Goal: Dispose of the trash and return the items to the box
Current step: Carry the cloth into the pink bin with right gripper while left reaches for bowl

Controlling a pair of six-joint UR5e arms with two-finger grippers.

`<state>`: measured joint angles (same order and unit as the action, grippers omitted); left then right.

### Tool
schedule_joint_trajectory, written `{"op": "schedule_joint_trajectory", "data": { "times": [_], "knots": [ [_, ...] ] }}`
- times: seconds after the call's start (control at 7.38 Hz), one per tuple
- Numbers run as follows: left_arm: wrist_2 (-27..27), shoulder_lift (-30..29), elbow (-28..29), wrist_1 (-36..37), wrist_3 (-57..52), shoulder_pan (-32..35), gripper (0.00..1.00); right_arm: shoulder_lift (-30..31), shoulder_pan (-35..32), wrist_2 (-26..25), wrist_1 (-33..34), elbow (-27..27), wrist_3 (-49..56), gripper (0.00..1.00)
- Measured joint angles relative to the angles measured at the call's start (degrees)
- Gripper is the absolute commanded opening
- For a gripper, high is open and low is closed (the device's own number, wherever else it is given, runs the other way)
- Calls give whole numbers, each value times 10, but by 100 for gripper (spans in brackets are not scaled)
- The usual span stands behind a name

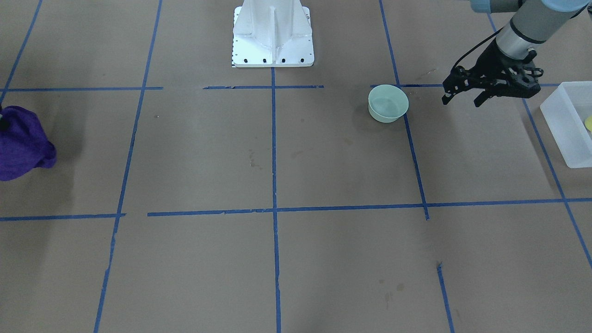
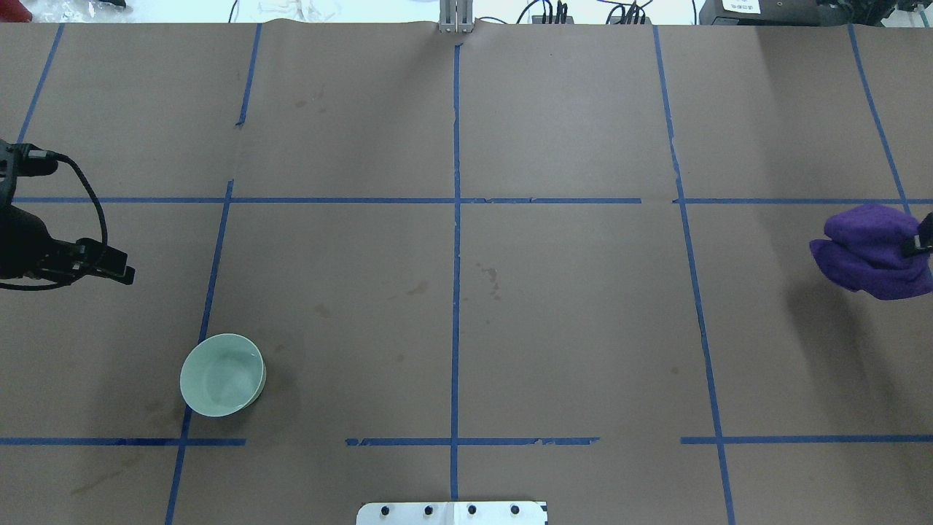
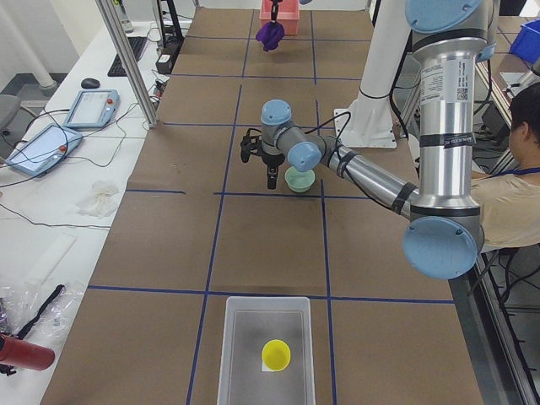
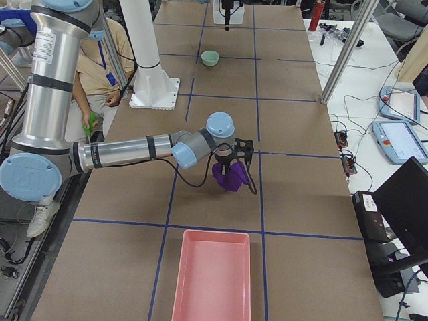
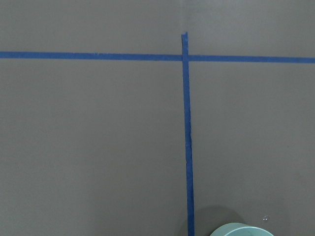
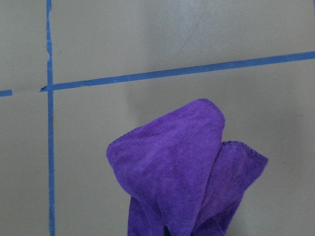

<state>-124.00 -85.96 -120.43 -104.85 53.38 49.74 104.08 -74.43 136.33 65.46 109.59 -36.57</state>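
Note:
Next, the left gripper moves to the mint-green bowl and closes on the bowl's rim [image 1: 406, 108], on the side facing the frosted box.
The pale mint-green bowl [image 1: 387, 104] [image 2: 221, 375] stands upright and empty on the brown table. My left gripper [image 1: 461, 101] [image 2: 109, 266] hangs open and empty above the table, between the bowl and the frosted box [image 1: 562, 125] [image 3: 245, 354]. The yellow cup [image 3: 275, 354] [image 1: 589, 122] lies inside the box. The left wrist view shows only the bowl's rim [image 5: 241, 230] at its bottom edge. My right gripper [image 4: 231, 160] is shut on a crumpled purple cloth [image 2: 871, 251] [image 6: 187, 172] [image 1: 23, 143], held above the table at the other end.
A pink tray [image 4: 210, 274] sits at the table's end on my right, near the cloth. The white robot base [image 1: 273, 34] stands at the middle of the near edge. Blue tape lines grid the table. A seated person [image 3: 515, 186] is beside the robot.

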Motion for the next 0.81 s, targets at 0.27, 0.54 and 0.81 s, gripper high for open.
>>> {"op": "schedule_joint_trajectory", "data": {
  "times": [0.27, 0.54, 0.81],
  "knots": [
    [23, 2, -2, -7, 17, -56, 92, 30, -104, 1, 49, -2, 150, 0],
    [38, 20, -14, -13, 21, -95, 93, 25, -213, -29, 172, -6, 361, 0],
    [53, 31, -18, -18, 22, -127, 94, 9, -279, -76, 250, -23, 508, 0]
  ]
}}
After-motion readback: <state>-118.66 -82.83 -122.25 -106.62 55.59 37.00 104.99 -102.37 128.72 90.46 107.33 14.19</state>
